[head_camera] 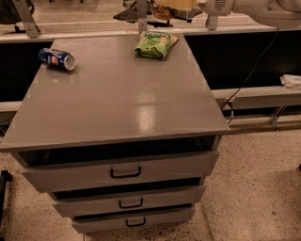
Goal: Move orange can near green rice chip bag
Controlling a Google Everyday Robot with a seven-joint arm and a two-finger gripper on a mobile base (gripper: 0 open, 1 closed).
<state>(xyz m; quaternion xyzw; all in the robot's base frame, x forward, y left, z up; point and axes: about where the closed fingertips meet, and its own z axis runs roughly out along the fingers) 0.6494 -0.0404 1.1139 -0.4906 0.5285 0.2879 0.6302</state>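
The robot's gripper needs to release the orange can between the green rice chip bag [177, 54] and the nearest side edge of the cabinet top.
The green rice chip bag [156, 44] lies flat at the far edge of the grey cabinet top [127, 99]. My gripper [175, 4] is at the top edge of the view, raised above and just behind the bag, and mostly cut off. It is shut on the orange can [162, 10], of which only a small orange-gold part shows below the tan fingers. My white arm [263, 9] reaches in from the upper right.
A blue can [57, 59] lies on its side at the far left of the cabinet top. Three drawers with dark handles [125, 172] are below the front edge. A rail and metal posts [142, 19] run behind the cabinet. A cable [244, 80] hangs at the right.
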